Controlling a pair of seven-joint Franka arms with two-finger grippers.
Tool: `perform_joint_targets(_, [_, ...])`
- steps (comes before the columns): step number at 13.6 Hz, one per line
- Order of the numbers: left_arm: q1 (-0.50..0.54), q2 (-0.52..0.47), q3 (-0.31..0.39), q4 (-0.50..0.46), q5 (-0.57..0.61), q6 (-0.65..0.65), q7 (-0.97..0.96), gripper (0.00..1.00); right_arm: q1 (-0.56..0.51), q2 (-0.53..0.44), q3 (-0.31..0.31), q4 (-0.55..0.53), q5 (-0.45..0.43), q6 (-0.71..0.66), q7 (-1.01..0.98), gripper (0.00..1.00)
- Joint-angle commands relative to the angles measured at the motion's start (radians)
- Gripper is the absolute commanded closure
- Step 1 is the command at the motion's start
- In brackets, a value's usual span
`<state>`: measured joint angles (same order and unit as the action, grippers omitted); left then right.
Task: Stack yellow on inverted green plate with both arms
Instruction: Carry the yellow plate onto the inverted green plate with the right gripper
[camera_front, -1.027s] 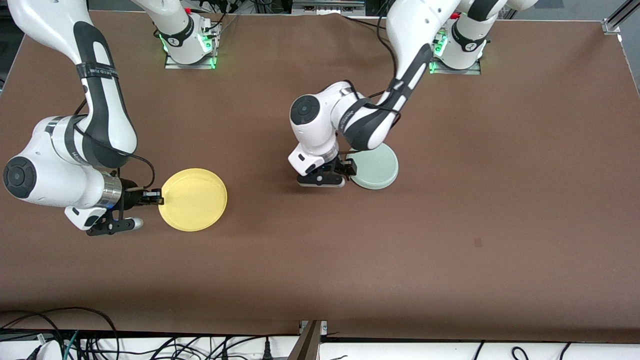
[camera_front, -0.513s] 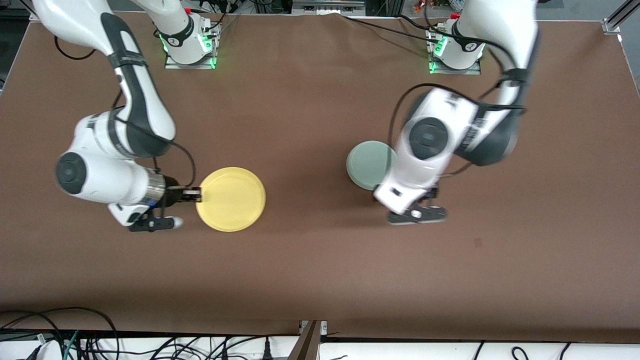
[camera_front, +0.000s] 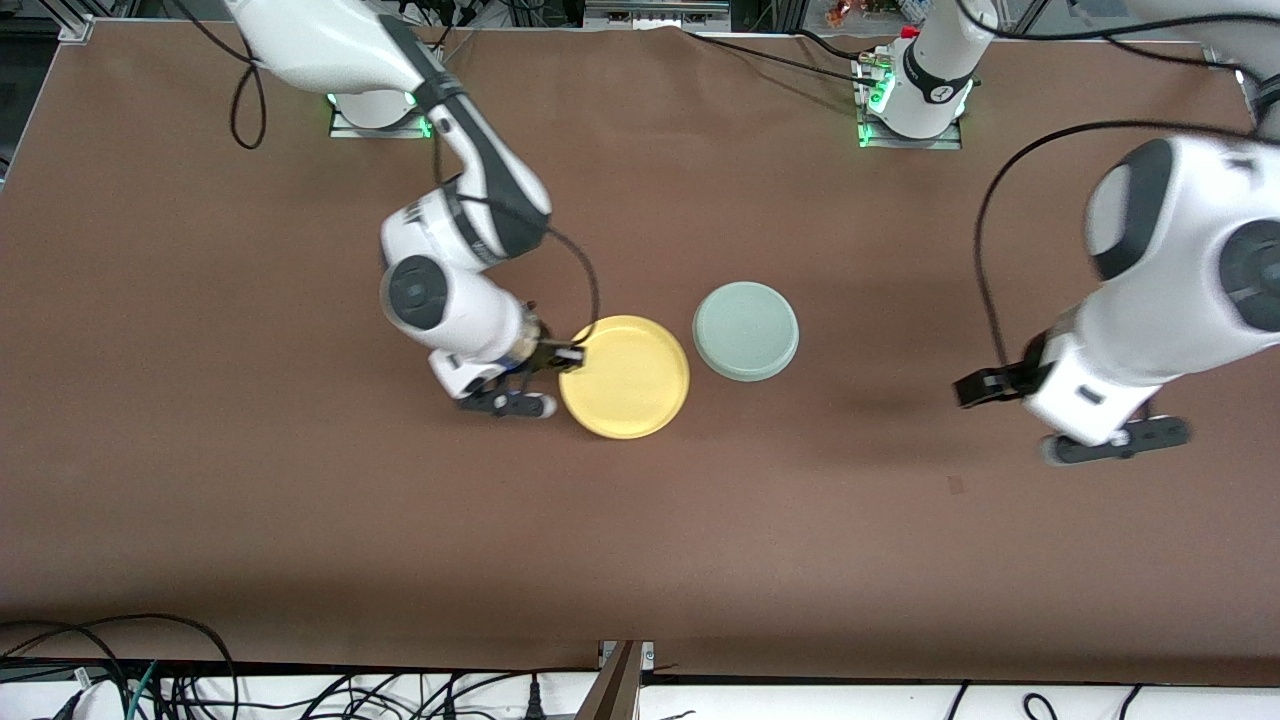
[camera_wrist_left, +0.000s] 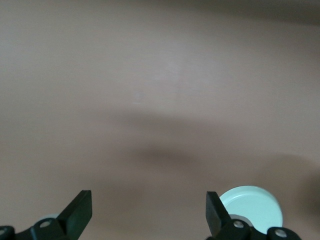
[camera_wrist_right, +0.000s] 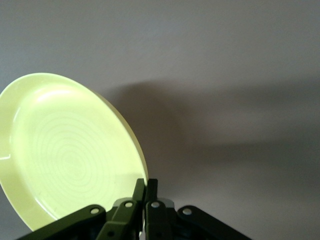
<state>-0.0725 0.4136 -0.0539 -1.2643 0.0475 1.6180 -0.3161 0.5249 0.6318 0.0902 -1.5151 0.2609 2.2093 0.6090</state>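
Observation:
The yellow plate, now hanging beside the green plate, will be released by my right gripper, which will open at the green plate's edge once the yellow plate is over the green plate's flat bottom side (camera_front: 750, 329).
The yellow plate (camera_front: 626, 377) is held off the table by its rim in my right gripper (camera_front: 570, 357), which is shut on it; it hangs beside the green plate. In the right wrist view the yellow plate (camera_wrist_right: 65, 150) shows its hollow side, and the gripper (camera_wrist_right: 145, 187) pinches its rim. The pale mint-green plate (camera_front: 746, 330) lies upside down, flat underside up, on the middle of the table. My left gripper (camera_front: 985, 385) is open and empty, up over bare table toward the left arm's end. In the left wrist view (camera_wrist_left: 148, 210) the green plate (camera_wrist_left: 252, 206) shows past one finger.
The brown table (camera_front: 640, 540) is bare apart from the two plates. The arm bases (camera_front: 910, 100) stand along the table's edge farthest from the front camera. Cables hang below the table's near edge.
My right gripper has carried the yellow plate from the right arm's end to just beside the green plate. My left gripper let go of the green plate and swung away toward the left arm's end.

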Motion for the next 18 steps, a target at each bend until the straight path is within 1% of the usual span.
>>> perform_joint_targets(1, [0.055,-0.091,-0.012,-0.026,-0.025,-0.102,0.113,0.0,0.111,0.064,-0.01,0.026,0.008,0.113,0.153,1.0])
perform_joint_targets(2, [0.059,-0.12,-0.006,-0.041,-0.025,-0.112,0.158,0.0,0.151,0.08,-0.01,0.026,0.008,0.165,0.197,1.0])
perform_joint_targets(3, [0.059,-0.172,-0.003,-0.085,-0.025,-0.113,0.19,0.0,0.185,0.094,-0.01,0.026,0.008,0.2,0.236,1.0])
perform_joint_targets(6, [0.057,-0.341,0.012,-0.284,-0.023,-0.032,0.251,0.0,0.231,0.111,-0.01,0.024,0.008,0.228,0.328,1.0])
perform_joint_targets(8, [0.06,-0.425,0.014,-0.375,-0.015,-0.01,0.243,0.0,0.28,0.126,-0.01,0.024,0.006,0.269,0.386,1.0])
perform_joint_targets(9, [0.063,-0.456,0.035,-0.389,-0.018,-0.007,0.23,0.0,0.3,0.137,-0.012,0.023,0.003,0.291,0.402,1.0])
perform_joint_targets(10, [0.057,-0.457,0.084,-0.385,-0.023,-0.006,0.226,0.0,0.311,0.144,-0.014,0.023,0.003,0.297,0.411,1.0])
perform_joint_targets(11, [0.062,-0.458,0.094,-0.394,-0.023,-0.012,0.233,0.0,0.314,0.149,-0.014,0.021,0.0,0.297,0.416,1.0])
perform_joint_targets(13, [0.072,-0.434,0.095,-0.377,-0.023,-0.018,0.244,0.0,0.314,0.152,-0.014,0.018,0.0,0.299,0.416,1.0])
perform_joint_targets(17, [0.069,-0.435,0.031,-0.359,-0.009,-0.023,0.232,0.0,0.314,0.173,-0.014,0.018,-0.003,0.32,0.416,1.0])
perform_joint_targets(18, [0.069,-0.437,0.028,-0.36,-0.009,-0.023,0.23,0.0,0.314,0.183,-0.014,0.019,-0.002,0.337,0.416,1.0])
